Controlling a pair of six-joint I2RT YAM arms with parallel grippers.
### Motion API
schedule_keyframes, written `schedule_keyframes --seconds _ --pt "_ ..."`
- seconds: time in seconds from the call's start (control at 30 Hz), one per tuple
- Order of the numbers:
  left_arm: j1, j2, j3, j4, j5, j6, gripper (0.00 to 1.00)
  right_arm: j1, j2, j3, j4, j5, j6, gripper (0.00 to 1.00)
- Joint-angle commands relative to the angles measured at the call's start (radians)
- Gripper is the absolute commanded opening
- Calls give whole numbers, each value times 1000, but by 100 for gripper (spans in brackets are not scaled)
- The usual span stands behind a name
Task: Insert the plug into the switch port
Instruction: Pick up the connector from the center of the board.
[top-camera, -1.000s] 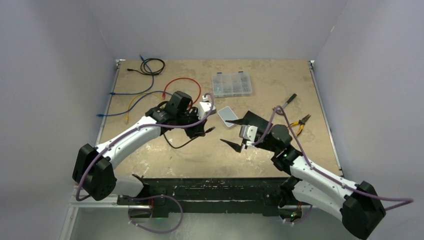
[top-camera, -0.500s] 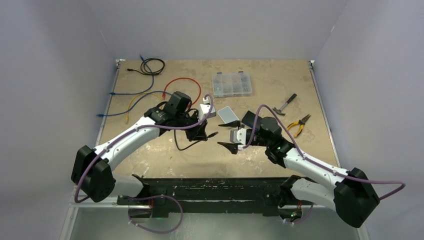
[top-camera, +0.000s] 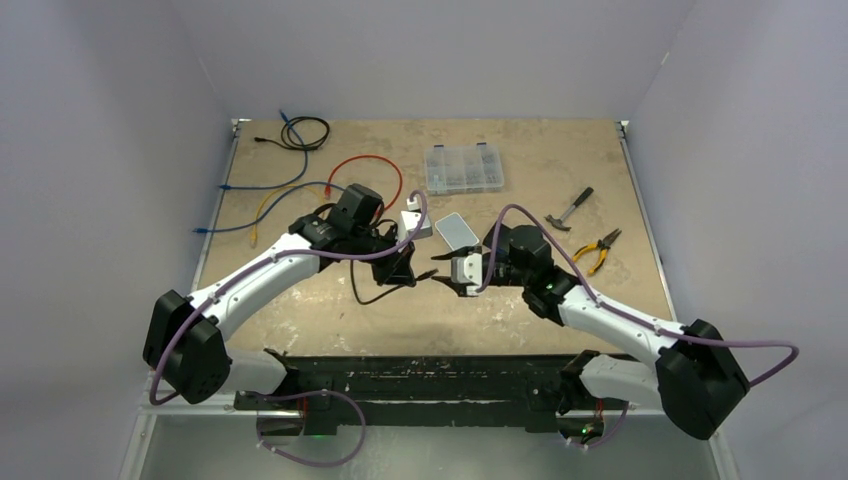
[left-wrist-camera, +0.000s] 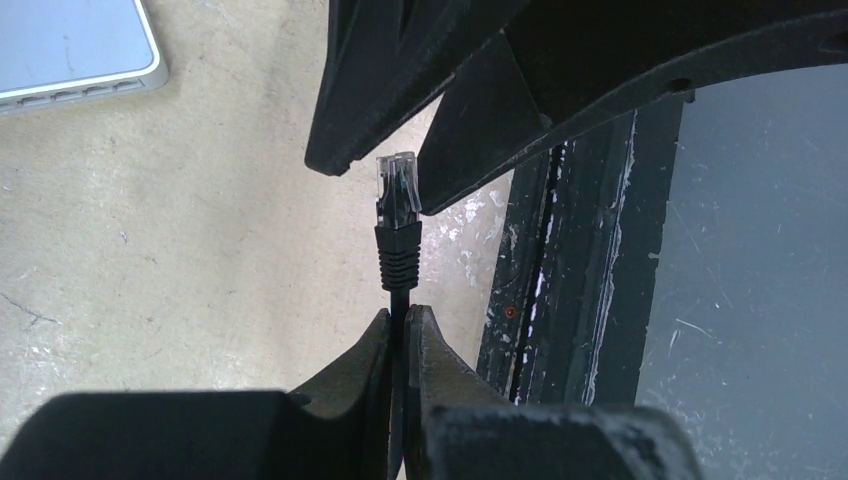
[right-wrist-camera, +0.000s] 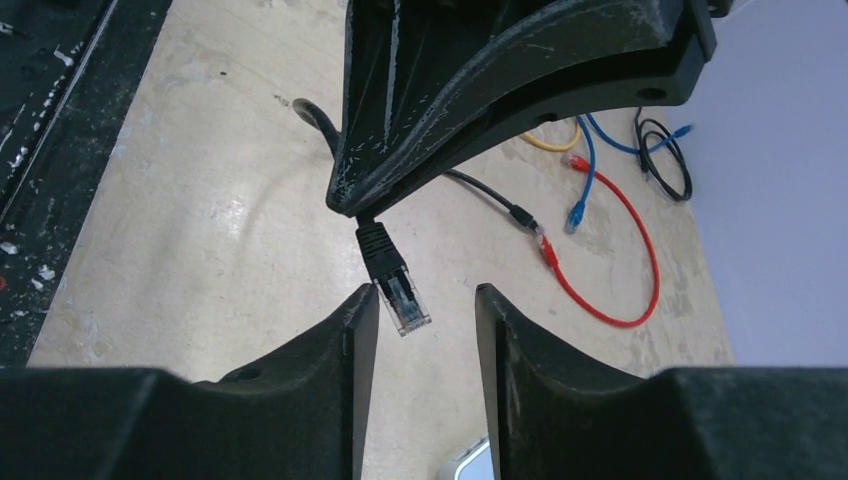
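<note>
The cable is in my left gripper behind the boot, so next my right gripper steadies the plug while my left gripper takes hold of the boot itself (left-wrist-camera: 399, 258) before inserting.
The plug (left-wrist-camera: 397, 190) is a clear connector with a black boot on a black cable. My left gripper (left-wrist-camera: 400, 315) is shut on the cable just behind the boot and holds the plug above the table. My right gripper (right-wrist-camera: 425, 290) faces it, open. The plug (right-wrist-camera: 405, 300) sits between its fingertips, close to the left finger (right-wrist-camera: 362, 310), with a gap to the other. Both grippers meet at mid-table, left gripper (top-camera: 408, 268) and right gripper (top-camera: 440, 278). The switch (top-camera: 455, 232), a flat grey-white box, lies just behind them, and its ports are visible.
A clear organiser box (top-camera: 463, 168) stands at the back. A hammer (top-camera: 572, 208) and yellow pliers (top-camera: 600, 243) lie to the right. Red (top-camera: 365, 165), blue and yellow cables and a black coil (top-camera: 305, 132) lie at the back left. The dark front rail (left-wrist-camera: 560, 260) is near.
My right arm has swung left to the left gripper, and its jaws have narrowed around the plug's tip. The left arm has stayed almost in place.
</note>
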Motion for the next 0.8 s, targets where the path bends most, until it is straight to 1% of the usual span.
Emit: schedule_keyframes --seconds 0.0,0.17,0.23,0.27,0.3,0.33,0.37,0.4,0.47,0.57,0.6,0.77 --pt "1 5 15 3 45 22 0 -1 20 54 -33 -55 -17 40" --pt "1 8 15 3 51 25 0 -1 43 66 -70 -69 -26 30" --pt "-1 8 15 3 53 27 0 -1 50 72 -86 -79 -27 22" --pt "-1 7 15 2 55 28 0 -1 54 77 -94 -84 -26 17" --pt "-1 6 15 4 54 28 0 -1 59 82 -102 -88 -22 8" --pt "-1 4 14 7 48 27 0 -2 61 87 -108 -96 -11 2" --pt "-1 1 12 10 42 27 0 -3 62 91 -110 -104 -1 0" --pt "-1 -4 9 16 32 25 0 -3 62 93 -111 -111 10 0" --pt "-2 -24 -1 35 2 19 10 -5 61 95 -101 -124 47 0" --pt "-13 -74 -34 85 -75 12 34 -19 54 93 -75 -137 114 0" --pt "-22 -97 -49 102 -99 14 38 -26 49 91 -61 -145 136 0" --pt "-80 -211 -133 201 -229 24 46 -50 37 81 -9 -212 208 0"
